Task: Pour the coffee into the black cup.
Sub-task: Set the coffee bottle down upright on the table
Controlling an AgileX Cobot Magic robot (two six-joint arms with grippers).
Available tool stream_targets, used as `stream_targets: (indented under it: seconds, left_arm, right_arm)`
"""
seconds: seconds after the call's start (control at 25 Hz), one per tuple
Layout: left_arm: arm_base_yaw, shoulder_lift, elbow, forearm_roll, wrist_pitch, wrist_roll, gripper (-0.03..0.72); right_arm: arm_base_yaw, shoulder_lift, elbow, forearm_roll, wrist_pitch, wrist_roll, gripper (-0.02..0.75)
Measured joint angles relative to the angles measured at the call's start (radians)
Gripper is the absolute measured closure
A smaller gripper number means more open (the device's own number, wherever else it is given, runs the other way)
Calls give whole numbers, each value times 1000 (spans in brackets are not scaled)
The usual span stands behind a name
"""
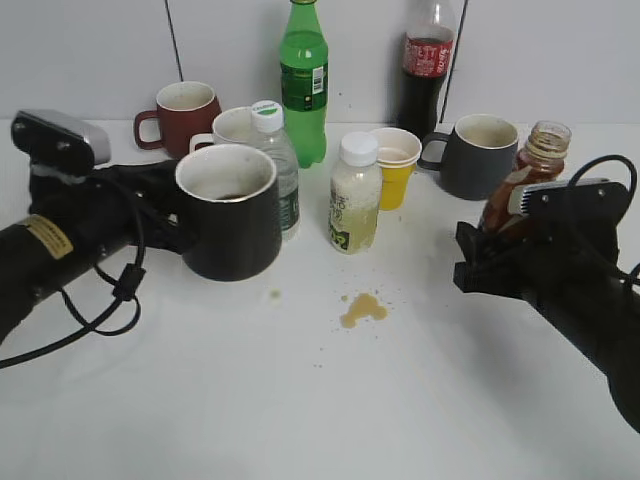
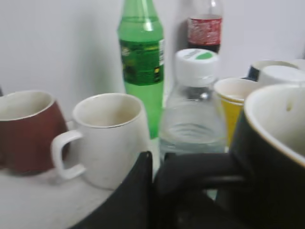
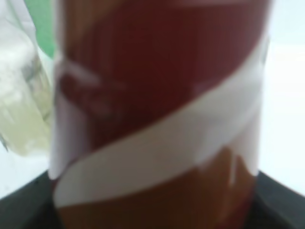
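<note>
My left gripper has the black cup to put down. Next, I set it on the white table (image 1: 187, 253) in front of the maroon mug.
The black cup (image 1: 230, 215) with off-white inside is held above the table, left of the table's middle; a little dark liquid shows at its bottom. My left gripper (image 1: 165, 215) is shut on its handle, and in the left wrist view (image 2: 190, 174) its dark fingers clasp the black loop beside the cup (image 2: 276, 157). The coffee bottle (image 1: 525, 180), brown with a white swirl label and open neck, is held tilted above the table at the right. My right gripper (image 1: 490, 250) is shut on its lower body. The bottle (image 3: 157, 109) fills the right wrist view, and the dark fingers show along its bottom edge.
At the back stand a maroon mug (image 1: 180, 115), a white mug (image 1: 235, 125), a water bottle (image 1: 275, 160), a green bottle (image 1: 303, 80), a cola bottle (image 1: 427, 65), a yellow cup (image 1: 395, 165), a pale drink bottle (image 1: 355, 195) and a grey mug (image 1: 478, 155). A brown spill (image 1: 362, 310) lies mid-table.
</note>
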Motion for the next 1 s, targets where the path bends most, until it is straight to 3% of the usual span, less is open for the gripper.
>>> stream_targets:
  seconds: [0.24,0.52,1.0]
  left_arm:
    - [94,-10,30,-86,-4,17,649]
    - [187,84,-6,-98,-6,23,649]
    - [209,319,-185,-104,-7,24,650]
  right_arm:
    - [0,-1,21,11,0,-13,234]
    - [0,-1,-24,79,0,-60,234]
    - [-40,18,-137,89,39,-70,234]
